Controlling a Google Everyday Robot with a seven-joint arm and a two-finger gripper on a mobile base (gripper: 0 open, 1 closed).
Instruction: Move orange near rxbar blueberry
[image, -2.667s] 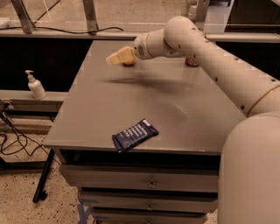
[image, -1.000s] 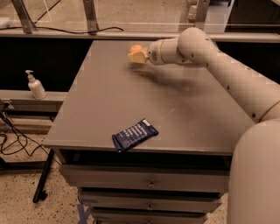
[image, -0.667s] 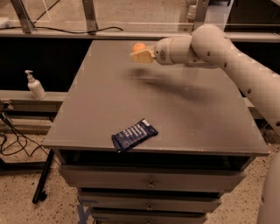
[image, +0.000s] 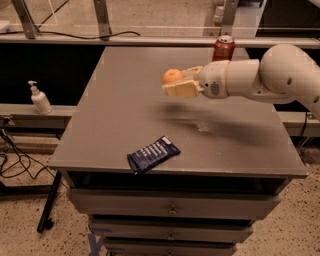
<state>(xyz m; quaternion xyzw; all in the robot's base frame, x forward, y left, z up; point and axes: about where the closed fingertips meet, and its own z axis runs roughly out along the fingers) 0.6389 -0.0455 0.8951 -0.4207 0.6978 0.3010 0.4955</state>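
Note:
The orange, now held above the middle of the table, will be let go by my gripper on the grey table (image: 175, 133), just behind the far end of the rxbar blueberry.
The orange (image: 172, 76) is a small round fruit held between my gripper's cream fingers (image: 181, 88) above the middle of the grey table (image: 120, 110). My gripper (image: 177, 80) reaches in from the right on a white arm and is shut on the orange, lifted off the tabletop. The rxbar blueberry (image: 153, 154), a dark navy wrapper with white lettering, lies flat near the table's front edge, below and a little left of the gripper.
A red soda can (image: 223, 48) stands at the back of the table, right of centre. A white pump bottle (image: 39, 99) sits on a ledge to the left. Drawers run below the tabletop. Cables lie on the floor at left.
My gripper has carried the orange from the table's back towards the front, closer to the blue bar. The bar has not moved.

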